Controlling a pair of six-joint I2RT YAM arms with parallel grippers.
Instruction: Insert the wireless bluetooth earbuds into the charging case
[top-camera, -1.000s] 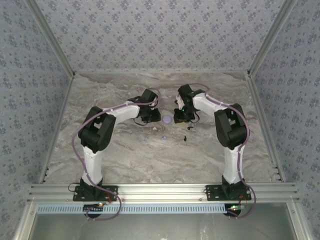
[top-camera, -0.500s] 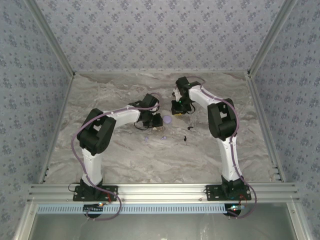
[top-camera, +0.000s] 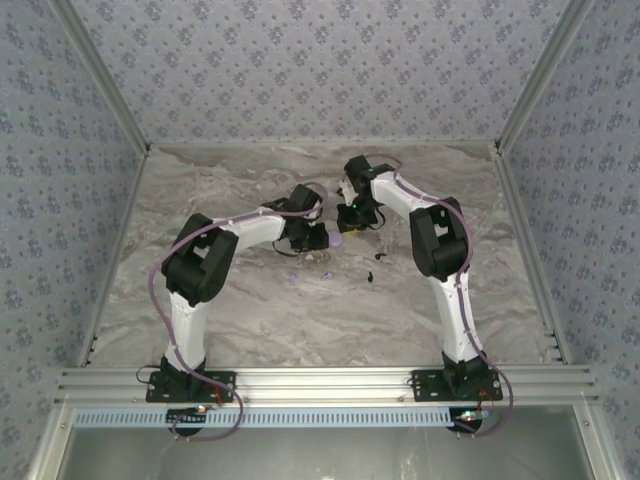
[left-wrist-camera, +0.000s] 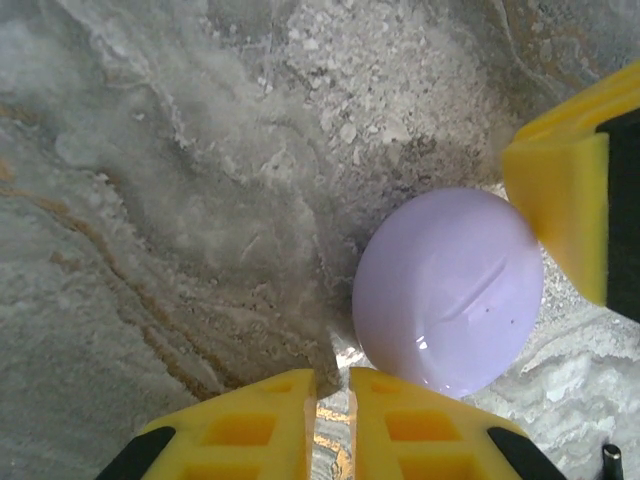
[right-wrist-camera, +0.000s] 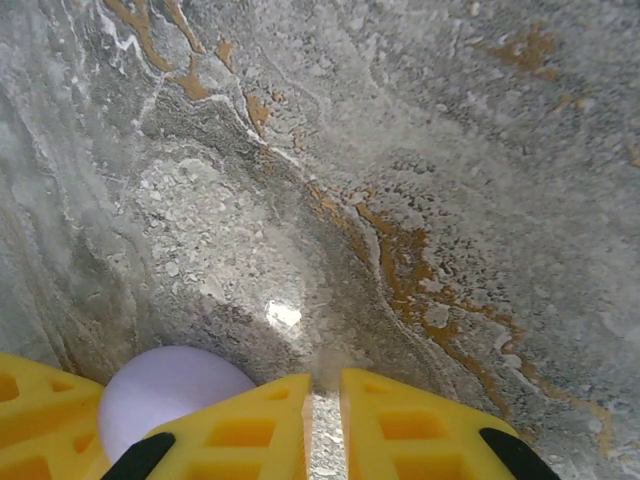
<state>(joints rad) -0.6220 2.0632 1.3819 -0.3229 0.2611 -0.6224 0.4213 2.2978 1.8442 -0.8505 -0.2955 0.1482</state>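
Note:
The charging case's near edge is only touched by my left gripper's shut fingers, so that gripper should back away, open wide and close around the case's sides (left-wrist-camera: 448, 290).
The charging case (left-wrist-camera: 448, 290) is a round pale lilac puck with its lid shut, lying on the marble table (top-camera: 230, 300). My left gripper (left-wrist-camera: 332, 385) is shut with nothing in it, its right fingertip touching the case's near edge. My right gripper (right-wrist-camera: 322, 385) is shut and empty, and the case (right-wrist-camera: 170, 395) lies just left of its fingers. From above, both grippers crowd the case (top-camera: 338, 240) from either side. Two lilac earbuds (top-camera: 292, 278) (top-camera: 327, 274) and two black earbuds (top-camera: 370, 277) (top-camera: 381, 256) lie loose on the table nearer the arm bases.
A yellow finger of the right gripper (left-wrist-camera: 560, 210) presses in at the case's right side in the left wrist view. Patterned walls (top-camera: 320, 70) enclose the table at the back and sides. Open marble stretches to the left and right of the arms.
Both grippers have closed in on the case: the left moved right, the right swung left and farther back. The left jaws closed the last bit.

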